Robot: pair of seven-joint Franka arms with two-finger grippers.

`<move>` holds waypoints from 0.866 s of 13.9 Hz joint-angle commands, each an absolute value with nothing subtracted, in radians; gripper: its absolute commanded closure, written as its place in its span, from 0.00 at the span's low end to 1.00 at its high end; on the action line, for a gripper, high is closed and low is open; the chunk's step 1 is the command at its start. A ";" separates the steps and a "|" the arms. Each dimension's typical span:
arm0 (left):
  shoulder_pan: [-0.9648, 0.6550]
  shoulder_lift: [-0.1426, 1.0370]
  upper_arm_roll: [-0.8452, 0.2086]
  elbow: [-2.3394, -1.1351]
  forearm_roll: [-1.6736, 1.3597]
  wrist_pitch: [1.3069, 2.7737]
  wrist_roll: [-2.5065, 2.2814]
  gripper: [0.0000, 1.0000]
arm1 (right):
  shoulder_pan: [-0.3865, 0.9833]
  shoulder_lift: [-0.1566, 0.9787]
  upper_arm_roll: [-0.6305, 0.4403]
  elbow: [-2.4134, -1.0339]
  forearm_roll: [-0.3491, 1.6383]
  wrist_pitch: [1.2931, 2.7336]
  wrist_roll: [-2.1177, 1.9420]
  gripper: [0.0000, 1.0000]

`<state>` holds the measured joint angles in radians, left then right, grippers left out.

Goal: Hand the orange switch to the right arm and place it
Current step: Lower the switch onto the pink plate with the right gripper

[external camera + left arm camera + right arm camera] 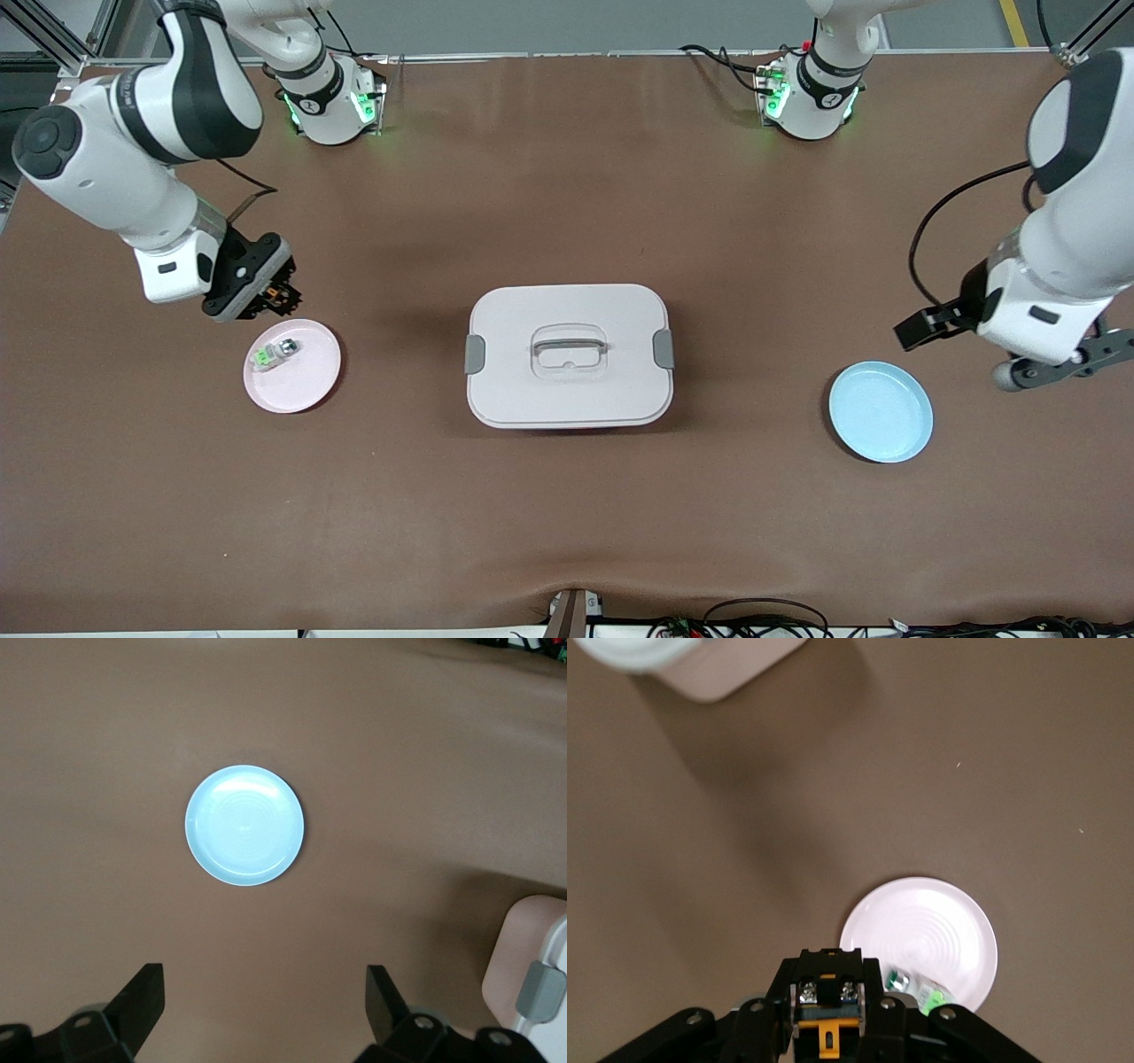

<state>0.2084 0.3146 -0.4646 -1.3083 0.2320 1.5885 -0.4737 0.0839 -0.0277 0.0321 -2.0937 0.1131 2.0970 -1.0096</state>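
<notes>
I should use my right gripper to set the orange switch on the pink plate's bare side [310, 363] [900, 924] that faces the white box. The switch now hangs high above the table.
My right gripper [271, 299] is shut on the orange switch [282, 292], a tiny black block with an orange face. It hangs high above the table, roughly over the pink plate [306, 385]. In the right wrist view the switch [829, 992] sits clamped in my right gripper [828, 1005], with the pink plate [921, 921] beside it. My left gripper [1067, 365] is open and empty, waiting above the table near the blue plate [881, 411]. In the left wrist view its fingers [142, 1001] stand wide apart, and the blue plate [244, 824] lies bare.
A tiny pale block with a green face [273, 353] lies on the pink plate and shows in the right wrist view [917, 989]. A white lidded box with a handle [569, 354] stands mid-table; its corner shows in the left wrist view [532, 966].
</notes>
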 commanded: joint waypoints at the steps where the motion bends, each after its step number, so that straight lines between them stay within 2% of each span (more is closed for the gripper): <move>1: 0.186 0.226 -0.392 -1.339 0.194 1.533 -0.337 0.00 | 0.034 -0.032 0.052 -2.111 0.069 2.069 -1.170 1.00; 4: 0.051 0.129 -0.174 -1.403 0.097 1.516 -0.238 0.00 | 0.025 0.003 0.052 -2.120 0.012 2.085 -1.262 1.00; 7: -0.003 0.060 -0.043 -1.468 0.019 1.516 -0.121 0.00 | 0.025 0.061 0.054 -2.176 0.009 2.198 -1.295 1.00; 12: -0.021 -0.035 -0.025 -1.583 0.017 1.563 -0.097 0.00 | 0.023 0.239 0.055 -2.191 0.011 2.449 -1.447 1.00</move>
